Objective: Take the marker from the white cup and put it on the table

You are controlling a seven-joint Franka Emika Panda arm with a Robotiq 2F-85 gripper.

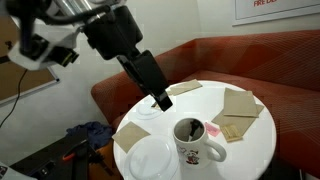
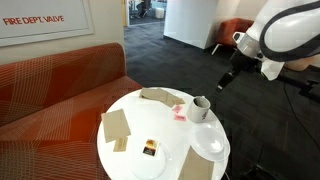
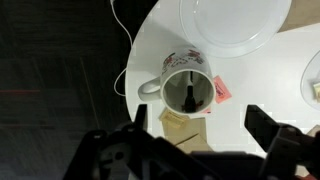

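Observation:
The upper end of the marker [image 1: 195, 125] [image 3: 190, 103], just inside the white cup's opening, is the part my gripper needs to close on next.
The white cup [image 3: 188, 88] stands upright on the round white table [image 3: 262, 80], its handle pointing left in the wrist view. The marker [image 3: 190, 97] stands inside it and looks dark in the cup's shadow. The cup also shows in both exterior views [image 1: 197, 141] [image 2: 201, 108], and the marker shows inside it in one of them [image 1: 190, 129]. My gripper [image 3: 200, 135] is open and empty, hanging above the table, apart from the cup. It shows high over the table in both exterior views [image 1: 160, 100] [image 2: 226, 78].
Brown paper napkins [image 1: 240, 101] [image 3: 184, 126] and a pink packet [image 3: 221, 90] lie on the table. White plates [image 1: 151, 159] [image 3: 235, 25] sit near the cup. A red-brown bench [image 1: 250, 60] [image 2: 60, 80] curves behind the table. The table edge drops to dark carpet.

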